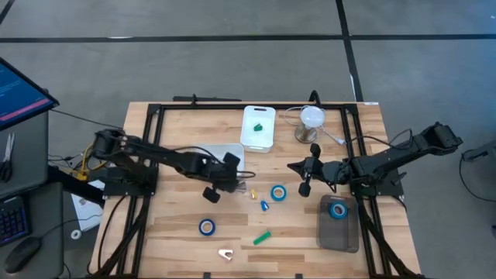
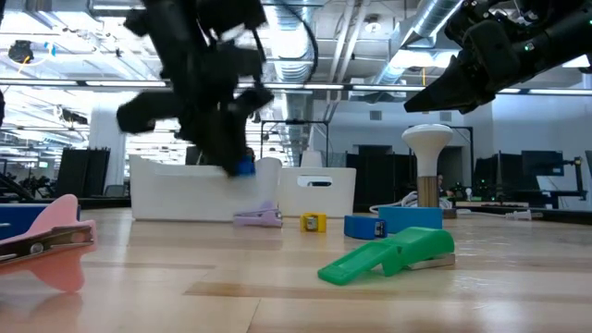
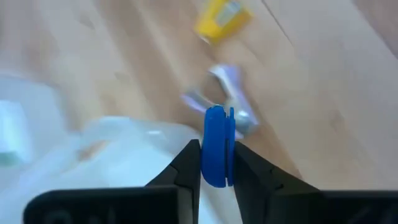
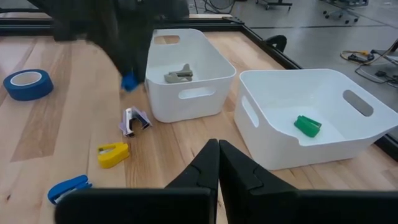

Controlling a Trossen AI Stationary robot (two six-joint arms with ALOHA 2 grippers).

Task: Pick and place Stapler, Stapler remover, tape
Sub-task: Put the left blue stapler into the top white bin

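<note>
I should use my left gripper to drop the blue stapler in the far white tub (image 1: 252, 133), next to the green thing.
My left gripper (image 3: 216, 155) is shut on a small blue stapler, which hangs clear of the table beside the nearer white tub (image 4: 186, 99); the low view shows it too (image 2: 243, 167). My right gripper (image 4: 218, 152) waits shut at the table's right, holding nothing. A green stapler (image 1: 262, 237) lies flat near the front. Blue tape rolls lie flat at the middle (image 1: 277, 192) and front left (image 1: 207, 226), and one lies in a grey tray (image 1: 339, 232). A lilac remover (image 4: 134, 119) and a yellow stapler (image 4: 113, 154) lie on the wood. My left gripper pinches the blue stapler between its two fingers, which press on its two flat sides (image 3: 217, 163). The fingers slant steeply down from the table's left. The stapler stands on edge between the fingertips (image 3: 189, 155), sticks out past them, and is lifted clear of the table.
The nearer tub holds a grey remover (image 4: 179, 74); the far tub (image 1: 249, 141) holds a green thing (image 4: 307, 125). A pink remover (image 2: 46, 245) lies at the front edge, another blue stapler (image 4: 68, 186) by the yellow one. A pale-topped lamp (image 1: 310, 124) stands at the back.
</note>
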